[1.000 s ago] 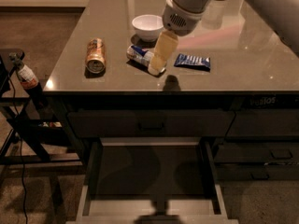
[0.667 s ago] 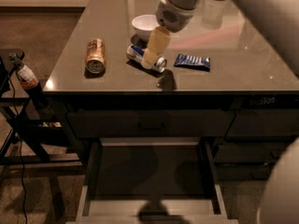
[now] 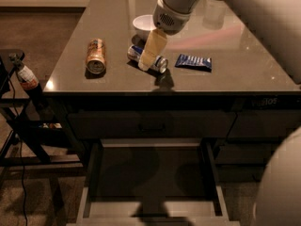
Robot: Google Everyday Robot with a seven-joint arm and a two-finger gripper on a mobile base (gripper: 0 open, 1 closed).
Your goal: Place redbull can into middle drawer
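Note:
Next, my gripper closes across the body of the redbull can, on the half (image 3: 157,63) toward its silver end.
The redbull can (image 3: 161,63) lies on its side on the grey table top (image 3: 117,13), in front of a white bowl. Its silver end faces the front right. My gripper (image 3: 147,62) hangs from the large white arm and reaches down right at the can, covering its middle. Only the can's two ends show on either side of it. The middle drawer (image 3: 87,194) is pulled out below the table's front edge, with its dark bottom bare.
A fatter orange-gold can (image 3: 95,55) lies to the left of the redbull can. A flat blue snack packet (image 3: 194,61) lies to its right. A white bowl (image 3: 144,24) and a clear cup (image 3: 214,9) stand behind. A black stand (image 3: 21,121) is at the left.
My gripper has moved a little to the left, above the redbull can. The can and the other things have not moved.

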